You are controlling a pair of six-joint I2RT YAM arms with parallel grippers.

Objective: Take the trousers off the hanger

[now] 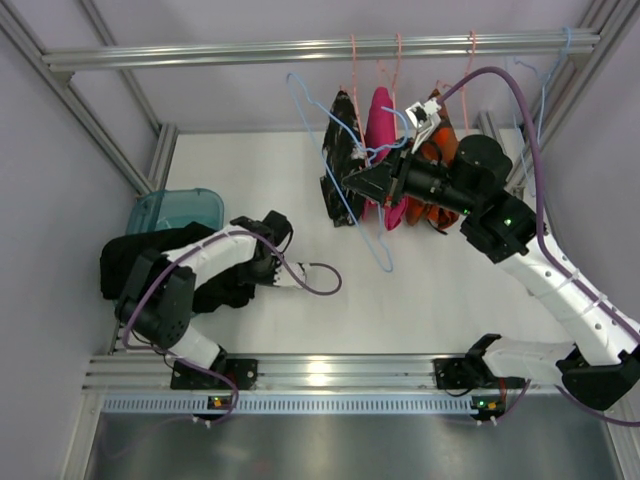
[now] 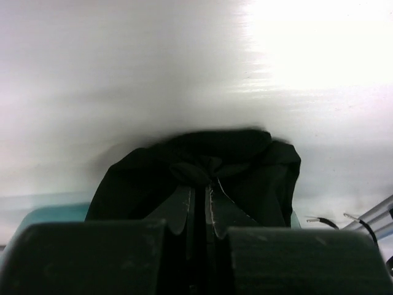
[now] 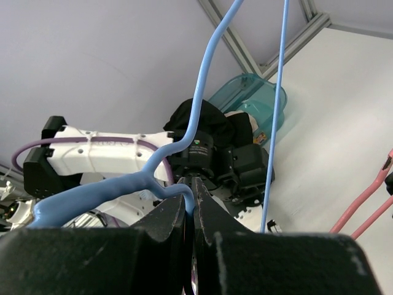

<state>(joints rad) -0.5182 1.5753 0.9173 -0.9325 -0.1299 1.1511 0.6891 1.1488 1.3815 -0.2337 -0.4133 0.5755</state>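
Observation:
Next, my left gripper drops the black trousers, now held in its fingers and draped across the teal bin, in a heap inside the bin point(image 1: 192, 262).
The black trousers point(image 1: 125, 262) lie draped across the teal bin at the left, off the hanger. My left gripper point(image 1: 243, 283) is low at the trousers' right edge. In the left wrist view it point(image 2: 199, 187) is shut on a bunched fold of the trousers point(image 2: 245, 166). The light-blue wire hanger point(image 1: 384, 262) hangs bare in mid-air, slanting over the table's middle. My right gripper point(image 1: 360, 183) is shut on its wire. In the right wrist view the hanger point(image 3: 202, 92) bends down into the shut right gripper point(image 3: 191, 184).
The teal bin point(image 1: 175, 210) stands at the far left, partly covered by the trousers. A black speckled garment point(image 1: 340, 150), a magenta one point(image 1: 380, 120) and an orange one point(image 1: 440, 150) hang on pink hangers from the rail point(image 1: 250, 52), right behind my right gripper.

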